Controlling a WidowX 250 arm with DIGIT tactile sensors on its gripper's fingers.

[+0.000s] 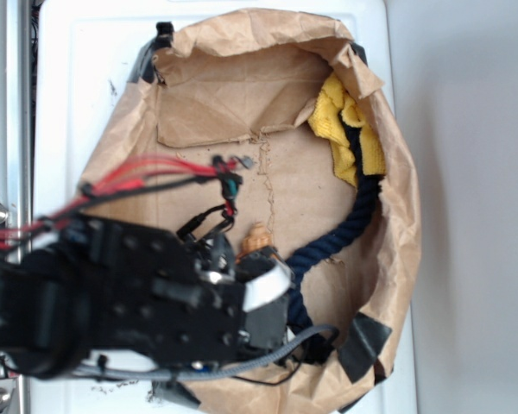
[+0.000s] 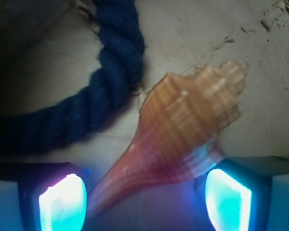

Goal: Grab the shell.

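Note:
The shell slants ahead and my gripper's open fingers are around its narrow tail, so next I will close them in on the tail, then open them again and move forward to the shell's wide body (image 2: 180,113).
The shell (image 2: 183,125) is glossy orange-brown with a ribbed wide body and a narrow tail, and it lies on brown paper. In the wrist view it sits slantwise between my two glowing pads, its tail pointing toward the left pad (image 2: 62,204) and its wide lip close to the right pad (image 2: 229,199). My gripper (image 2: 144,202) is open around it, low over the paper. In the exterior view only the tip of the shell (image 1: 255,239) shows past the black gripper (image 1: 242,267).
A dark navy rope (image 1: 337,241) curves right beside the shell and shows at the upper left of the wrist view as the rope (image 2: 86,110). A yellow cloth (image 1: 350,129) lies at the back right. Crumpled brown paper walls (image 1: 207,95) ring the area.

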